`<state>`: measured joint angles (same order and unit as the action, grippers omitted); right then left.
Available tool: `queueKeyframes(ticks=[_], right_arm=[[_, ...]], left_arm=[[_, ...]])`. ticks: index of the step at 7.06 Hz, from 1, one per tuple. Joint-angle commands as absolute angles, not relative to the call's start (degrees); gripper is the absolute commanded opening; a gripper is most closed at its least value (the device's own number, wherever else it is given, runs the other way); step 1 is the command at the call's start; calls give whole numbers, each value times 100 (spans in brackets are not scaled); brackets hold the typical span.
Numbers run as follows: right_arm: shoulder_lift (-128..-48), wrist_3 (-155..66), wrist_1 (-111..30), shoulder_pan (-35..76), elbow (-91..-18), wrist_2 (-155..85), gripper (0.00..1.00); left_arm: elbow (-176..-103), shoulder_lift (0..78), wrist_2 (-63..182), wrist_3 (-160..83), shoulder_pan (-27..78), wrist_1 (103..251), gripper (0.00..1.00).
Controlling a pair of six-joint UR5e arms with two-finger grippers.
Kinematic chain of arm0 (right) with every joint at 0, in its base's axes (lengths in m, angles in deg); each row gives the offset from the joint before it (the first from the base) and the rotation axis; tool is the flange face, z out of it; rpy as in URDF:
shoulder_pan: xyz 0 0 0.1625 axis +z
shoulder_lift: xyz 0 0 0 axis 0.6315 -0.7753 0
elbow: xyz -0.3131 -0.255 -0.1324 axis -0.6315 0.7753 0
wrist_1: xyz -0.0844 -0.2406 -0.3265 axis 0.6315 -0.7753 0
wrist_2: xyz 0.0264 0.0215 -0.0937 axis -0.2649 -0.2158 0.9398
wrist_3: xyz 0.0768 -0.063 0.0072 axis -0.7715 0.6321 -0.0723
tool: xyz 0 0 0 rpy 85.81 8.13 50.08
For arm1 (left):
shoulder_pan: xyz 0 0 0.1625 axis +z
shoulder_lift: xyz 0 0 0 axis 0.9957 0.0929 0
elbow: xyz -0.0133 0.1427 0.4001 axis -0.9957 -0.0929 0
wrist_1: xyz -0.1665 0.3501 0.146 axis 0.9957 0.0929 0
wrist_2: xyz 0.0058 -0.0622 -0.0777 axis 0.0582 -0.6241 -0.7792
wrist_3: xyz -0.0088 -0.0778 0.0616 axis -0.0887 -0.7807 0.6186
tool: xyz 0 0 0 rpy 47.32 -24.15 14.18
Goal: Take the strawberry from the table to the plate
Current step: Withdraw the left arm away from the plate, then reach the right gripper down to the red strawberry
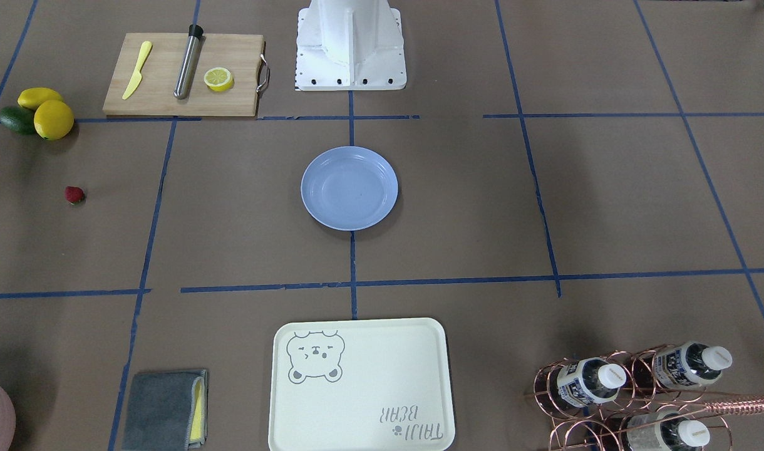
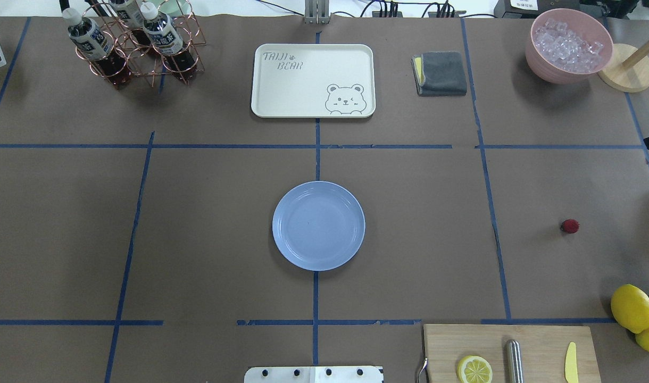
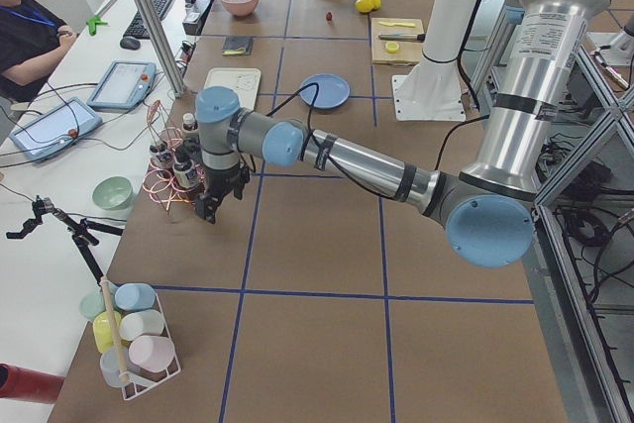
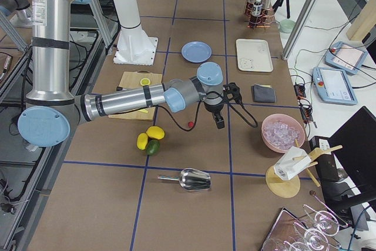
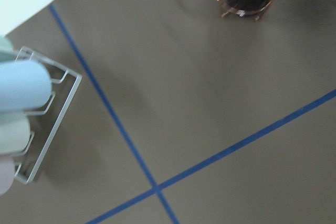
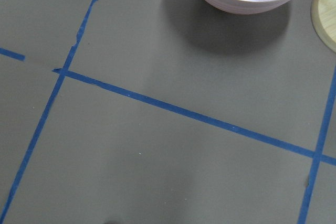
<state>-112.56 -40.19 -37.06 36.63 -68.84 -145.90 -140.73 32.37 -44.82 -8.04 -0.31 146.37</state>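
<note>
My right hand needs to grip the sides of the strawberry's red body [image 1: 74, 194], beside its green leaves.
The strawberry [image 2: 570, 226] lies by itself on the brown table [image 2: 197, 239], far to the right of the light-blue plate [image 2: 318, 225], which holds nothing. The front view shows the strawberry [image 1: 74, 195] at the left and the plate [image 1: 349, 188] in the middle. My right gripper [image 4: 220, 123] hangs over the table just beyond the strawberry [image 4: 190, 124], toward the ice bowl. It shows best in the exterior right view, and it is open. My left gripper [image 3: 210, 207] is far off by the bottle rack, wide open and empty.
Two lemons [image 2: 631, 308] and an avocado sit near the strawberry's side. A cutting board [image 2: 510, 354] carries a lemon half, a metal rod and a yellow knife. Also here are the bear tray [image 2: 313, 80], grey cloth [image 2: 440, 73], pink ice bowl [image 2: 568, 45], bottle rack [image 2: 127, 42] and metal scoop [image 4: 194, 179].
</note>
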Motion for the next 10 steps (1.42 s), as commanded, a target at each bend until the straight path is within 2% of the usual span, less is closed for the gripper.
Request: queueKeyframes(ticks=[1, 3, 6, 10], right_arm=[[-11272, -4447, -3711, 3301, -7070, -14547, 100], [-11333, -4817, -3703, 2976, -7150, -14415, 100], [-11623, -5528, -3641, 2371, -7449, -14039, 100], [-12185, -6873, -2063, 1228, -7204, -12862, 100]], left_arm=[[-13827, 2565, -4573, -172, -907, 14266, 100], [-14221, 2103, -5527, -647, -1069, 14196, 100], [-14346, 2172, -5470, -1126, -1052, 14231, 100], [-14592, 2181, -5470, -1135, -1034, 14213, 100]])
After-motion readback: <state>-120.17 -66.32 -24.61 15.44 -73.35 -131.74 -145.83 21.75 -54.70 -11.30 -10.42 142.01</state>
